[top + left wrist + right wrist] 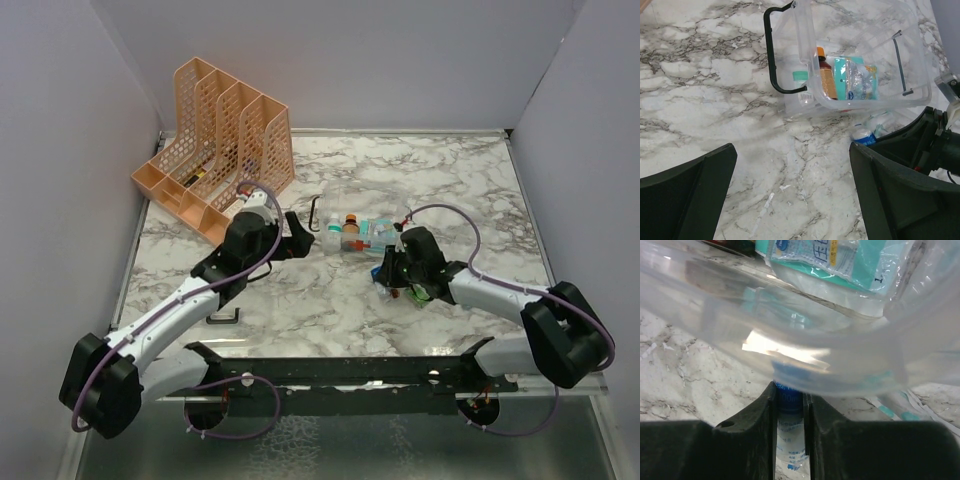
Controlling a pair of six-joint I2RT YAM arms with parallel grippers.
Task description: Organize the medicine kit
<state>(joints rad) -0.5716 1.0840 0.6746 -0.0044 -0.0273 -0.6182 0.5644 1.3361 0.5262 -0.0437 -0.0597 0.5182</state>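
I will release the small wrapped bandage roll with my right gripper inside the medicine kit [356, 209], just behind the brown bottle.
The medicine kit [338, 205], a clear plastic box with a black handle [771, 55], lies mid-table. Through its wall [920, 75] I see a brown bottle with an orange cap [826, 77], a white-capped bottle [800, 79] with a green label band and a teal packet [855, 80]. My left gripper [297, 240] is open and empty just left of the kit, its fingers [687, 195] wide apart over bare marble. My right gripper [390, 265] is shut on a small wrapped bandage roll with a blue label [789, 407], just in front of the kit [790, 340]. That bandage roll also shows in the left wrist view [863, 135].
An orange mesh file rack [215, 140] stands at the back left. A small black U-shaped piece [228, 317] lies on the marble near the left arm. More clear and teal packets [900, 405] lie on the table beside the kit. Grey walls close in on three sides.
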